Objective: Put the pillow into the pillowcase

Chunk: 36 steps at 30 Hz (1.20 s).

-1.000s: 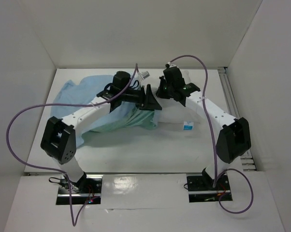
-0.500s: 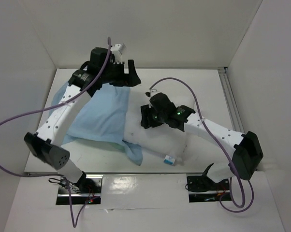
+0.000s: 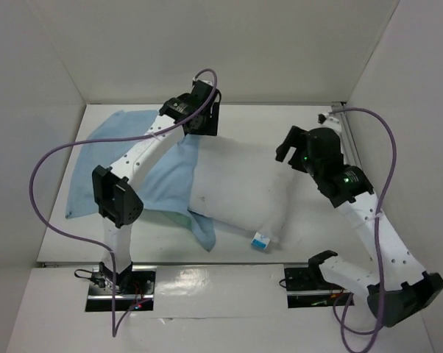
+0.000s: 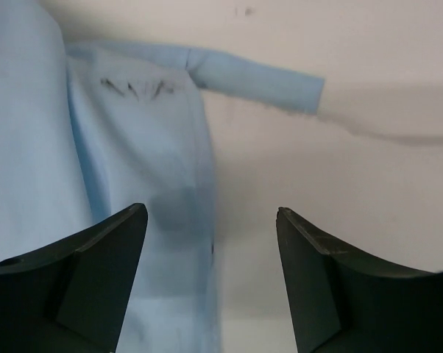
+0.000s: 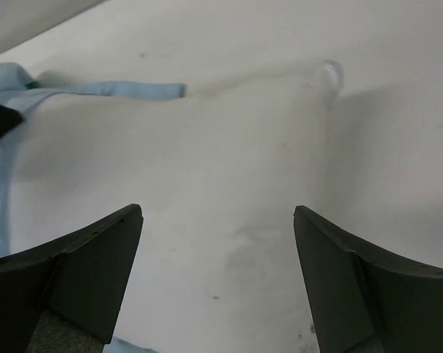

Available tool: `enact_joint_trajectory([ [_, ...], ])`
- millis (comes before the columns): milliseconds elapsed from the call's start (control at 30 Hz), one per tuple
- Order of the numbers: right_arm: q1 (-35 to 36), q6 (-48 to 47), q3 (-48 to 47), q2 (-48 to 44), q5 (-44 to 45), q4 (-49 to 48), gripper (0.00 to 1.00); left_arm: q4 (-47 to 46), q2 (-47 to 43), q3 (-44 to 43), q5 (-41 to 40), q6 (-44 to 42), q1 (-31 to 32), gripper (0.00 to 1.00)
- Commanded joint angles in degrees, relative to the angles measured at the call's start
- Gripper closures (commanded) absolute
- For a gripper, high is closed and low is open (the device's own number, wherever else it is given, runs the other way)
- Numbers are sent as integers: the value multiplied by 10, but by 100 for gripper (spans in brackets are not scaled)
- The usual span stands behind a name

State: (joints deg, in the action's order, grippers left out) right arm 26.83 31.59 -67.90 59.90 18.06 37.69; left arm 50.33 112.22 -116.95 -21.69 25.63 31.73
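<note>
The white pillow's side edge (image 3: 285, 197) faces the metal rail. My right gripper should close on the middle of that edge, between the pillow's far corner and its label.
The white pillow (image 3: 240, 187) lies slanted across the middle of the table, its blue-and-white label (image 3: 260, 240) at the near corner. The light blue pillowcase (image 3: 107, 151) is spread flat to its left, and a fold (image 3: 203, 229) sticks out below the pillow's near left edge. My left gripper (image 3: 207, 123) hangs open over the pillow's far left corner. In the left wrist view its jaws (image 4: 210, 212) straddle the pillowcase (image 4: 126, 169) edge. My right gripper (image 3: 286, 145) is open above the pillow's far right corner. In the right wrist view the jaws (image 5: 218, 211) frame bare pillow (image 5: 207, 154).
White walls enclose the table on the left, back and right. A metal rail (image 3: 350, 140) runs along the right edge. Purple cables loop off both arms. The arm bases (image 3: 122, 283) sit at the near edge.
The left arm swung back and left from the middle of the table to the pillow's far left corner. The right arm drew back to the right and rose, still above the pillow's right end, with its jaws now wide apart.
</note>
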Motion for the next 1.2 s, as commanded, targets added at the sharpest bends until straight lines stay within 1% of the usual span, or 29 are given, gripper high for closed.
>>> enact_joint_trajectory([
  [0,-127,22,68,-5,-125,23,9,45,60,-88,-91,-8,5,20],
  [33,-157,16,85,-5,-160,17,9,53,72,-100,-99,-8,5,20],
  [67,-185,16,102,-10,-239,11,9,53,83,-106,-99,-16,11,21],
  [100,-211,8,140,-10,-277,-4,8,53,101,-115,-119,-16,11,20],
  [133,-250,2,158,-10,-345,-11,8,67,111,-123,-120,-22,11,20],
  [167,-264,2,176,-10,-376,-20,8,77,122,-134,-127,-22,11,20],
  [200,-273,2,191,-10,-404,-41,7,88,132,-154,-127,-22,11,18],
  [267,-273,14,217,-5,-453,-82,5,102,145,-154,-145,-28,17,18],
  [300,-273,20,224,-5,-459,-82,4,102,145,-147,-153,-28,17,18],
  [367,-244,45,237,-11,-466,-122,4,102,150,-142,-173,-28,17,20],
  [433,-214,70,267,-11,-466,-169,4,109,150,-136,-190,-22,17,36],
  [467,-181,92,278,-11,-457,-187,4,109,156,-136,-197,-17,17,44],
  [500,-164,103,290,-5,-445,-204,5,109,156,-141,-197,-17,17,65],
  [533,-150,115,302,0,-440,-240,9,109,156,-146,-197,-12,17,73],
  [567,-127,132,322,0,-440,-257,16,109,150,-146,-188,-12,17,82],
  [600,-120,138,328,7,-435,-270,35,109,150,-154,-182,-12,17,88],
  [633,-114,144,328,7,-427,-280,50,104,138,-154,-175,-12,17,100],
  [667,-108,144,334,12,-427,-287,65,95,132,-159,-155,-18,17,100],
  [733,-103,144,326,12,-408,-287,86,77,114,-150,-127,-25,17,100],
  [767,-103,135,313,17,-403,-281,99,66,92,-138,-103,-25,17,100],
  [867,-103,110,293,22,-392,-266,100,37,61,-131,-57,-25,17,100],
  [900,-98,110,288,22,-386,-266,100,22,42,-131,-10,-32,17,100],
  [967,-98,105,283,28,-386,-273,100,5,24,-131,43,-44,32,100],
  [1000,-91,112,277,36,-386,-295,100,-3,16,-131,96,-44,39,100],
  [1067,-73,131,269,56,-386,-324,100,-25,-2,-137,157,-44,62,100],
  [1100,-59,138,248,64,-392,-359,100,-33,-7,-137,236,-36,70,100],
  [1167,-53,138,205,83,-392,-378,100,-58,-23,-137,330,-1,93,100],
])
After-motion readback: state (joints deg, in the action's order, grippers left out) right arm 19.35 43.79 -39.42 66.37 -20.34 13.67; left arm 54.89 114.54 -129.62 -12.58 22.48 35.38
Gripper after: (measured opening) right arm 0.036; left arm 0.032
